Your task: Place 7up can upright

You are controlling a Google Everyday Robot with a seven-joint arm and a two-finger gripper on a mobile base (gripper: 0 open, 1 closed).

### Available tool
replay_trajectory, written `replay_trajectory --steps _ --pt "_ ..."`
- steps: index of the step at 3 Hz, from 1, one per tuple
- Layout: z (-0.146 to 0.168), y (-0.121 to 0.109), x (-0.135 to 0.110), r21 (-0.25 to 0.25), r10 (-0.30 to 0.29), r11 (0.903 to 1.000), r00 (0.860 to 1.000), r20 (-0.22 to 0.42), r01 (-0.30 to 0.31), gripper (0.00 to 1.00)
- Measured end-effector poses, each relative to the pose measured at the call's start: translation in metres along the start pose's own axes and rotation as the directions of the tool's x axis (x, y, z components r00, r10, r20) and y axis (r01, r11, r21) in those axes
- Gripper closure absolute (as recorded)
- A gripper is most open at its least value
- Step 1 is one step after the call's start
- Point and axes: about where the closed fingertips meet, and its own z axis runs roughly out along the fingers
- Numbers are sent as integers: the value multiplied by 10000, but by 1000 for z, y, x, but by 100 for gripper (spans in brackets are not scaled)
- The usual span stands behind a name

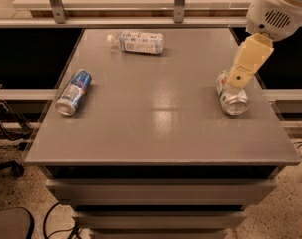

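Observation:
My gripper is to close on the far end [222, 78] of the 7up can, opposite the silver end that faces the front edge of the table.
The 7up can [232, 100] lies on its side on the right part of the grey table [155, 118], its silver end facing the front edge. My gripper [238, 76] reaches down from the upper right. Its cream-coloured fingers [249, 61] are in front of the can's far end and hide part of it.
A blue and silver can [73, 91] lies on its side near the table's left edge. A clear plastic bottle [136, 42] lies on its side at the back. A metal rail with posts [179, 4] runs behind the table.

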Motion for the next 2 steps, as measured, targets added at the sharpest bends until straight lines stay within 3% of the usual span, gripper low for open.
replay_trajectory --steps 1,2 --pt "18 -13 -10 -159 1422 9896 9890 -400 -1430 0" --pt "38 -19 -14 -159 3054 9512 9477 -928 -3081 0"
